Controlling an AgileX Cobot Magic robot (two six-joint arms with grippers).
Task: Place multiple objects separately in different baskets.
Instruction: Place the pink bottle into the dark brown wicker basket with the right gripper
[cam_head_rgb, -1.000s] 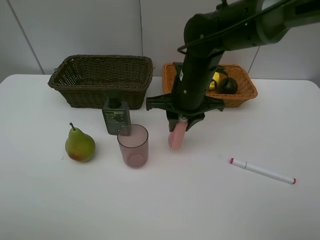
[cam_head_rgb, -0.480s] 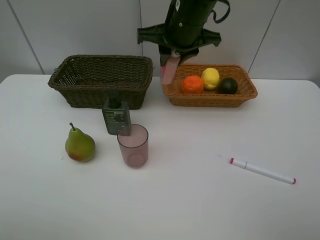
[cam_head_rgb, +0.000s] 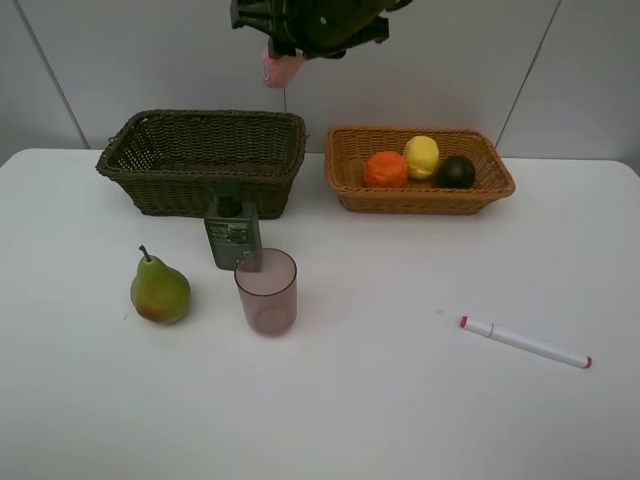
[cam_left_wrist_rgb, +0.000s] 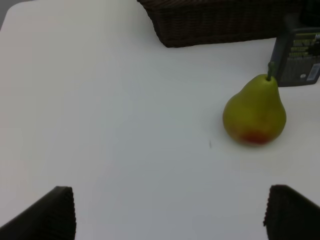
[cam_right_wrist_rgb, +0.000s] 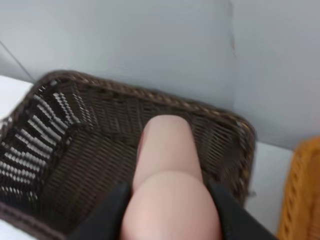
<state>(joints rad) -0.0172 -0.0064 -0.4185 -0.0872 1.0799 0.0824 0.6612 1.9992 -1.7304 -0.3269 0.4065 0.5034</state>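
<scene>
The small pink bottle, which hangs high over the dark brown basket now, will be let go by my right gripper inside the dark brown basket's end (cam_head_rgb: 262, 163) (cam_right_wrist_rgb: 187, 197) beside the tan basket.
High above the dark brown basket (cam_head_rgb: 200, 185), my right gripper (cam_head_rgb: 290, 45) is shut on the small pink bottle (cam_head_rgb: 277, 70), which hangs over the basket's right end. In the right wrist view the bottle (cam_right_wrist_rgb: 167, 165) sits between the fingers (cam_right_wrist_rgb: 107, 210), with the basket's inside (cam_right_wrist_rgb: 75, 150) below. The tan basket (cam_head_rgb: 420, 200) holds an orange (cam_head_rgb: 385, 168), a lemon (cam_head_rgb: 421, 155) and a dark green fruit (cam_head_rgb: 456, 171). On the table stand a pear (cam_head_rgb: 159, 290), a pump bottle (cam_head_rgb: 232, 232) and a pink cup (cam_head_rgb: 266, 290); a white marker (cam_head_rgb: 525, 342) lies right. My left gripper (cam_left_wrist_rgb: 170, 215) is open, short of the pear (cam_left_wrist_rgb: 255, 112).
The pump bottle (cam_left_wrist_rgb: 300, 60) stands just in front of the dark basket's front wall (cam_left_wrist_rgb: 220, 25), with the cup close by its right. A grey wall rises behind both baskets. The tan basket's edge (cam_right_wrist_rgb: 305, 190) shows beside the dark one.
My right gripper has risen from the table with the pink bottle and swung up and left, from in front of the tan basket to above the dark basket.
</scene>
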